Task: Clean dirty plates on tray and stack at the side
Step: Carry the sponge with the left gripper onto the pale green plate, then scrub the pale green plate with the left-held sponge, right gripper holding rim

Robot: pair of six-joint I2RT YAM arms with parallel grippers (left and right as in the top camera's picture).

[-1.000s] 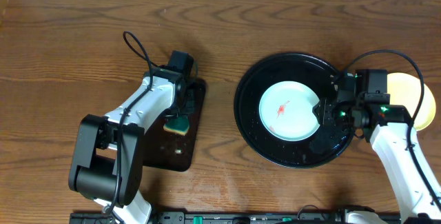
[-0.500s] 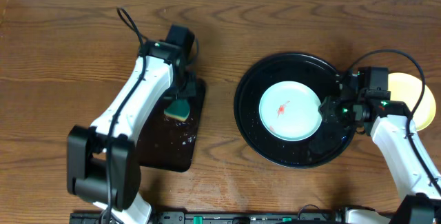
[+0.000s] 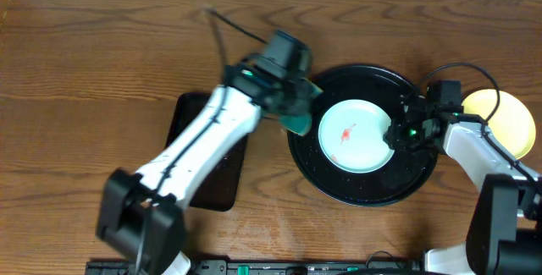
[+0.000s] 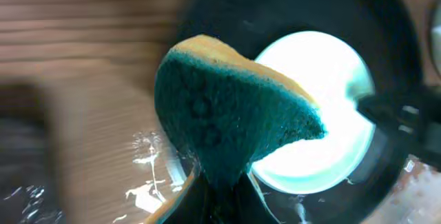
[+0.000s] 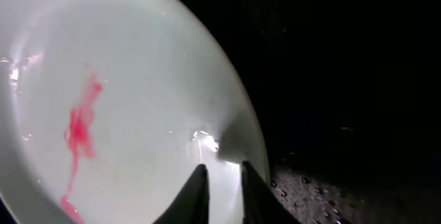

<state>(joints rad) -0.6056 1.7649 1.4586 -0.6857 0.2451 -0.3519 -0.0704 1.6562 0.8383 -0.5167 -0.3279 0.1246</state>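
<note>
My right gripper needs to open, pinch the plate's rim [image 5: 263, 154] and hold the plate still for the sponge, because both its fingers are over the plate inside its rim.
A pale mint plate [image 3: 360, 144] with a red streak [image 3: 345, 133] lies in the round black tray [image 3: 364, 192]. A pale yellow plate [image 3: 501, 118] lies on the wood to the right of the tray. No third plate shows. My left gripper [image 3: 292, 106] is shut on a green and yellow sponge [image 3: 298, 121] above the tray's left rim. In the left wrist view the sponge [image 4: 227, 114] hangs in front of the plate [image 4: 331, 93]. My right gripper [image 3: 396, 133] is shut, with its tips [image 5: 222, 182] on the plate [image 5: 138, 79] near its right rim.
A smaller rectangular black tray [image 3: 207, 161], wet, lies on the table to the left of the round tray. Dark wood tabletop [image 3: 102, 72] lies all around. The tray floor [image 5: 331, 79] beside the plate has water drops on it.
My left arm has swung right from the rectangular tray to the round tray's left rim, with the sponge in its grip. My right gripper has come down to the plate's right edge.
</note>
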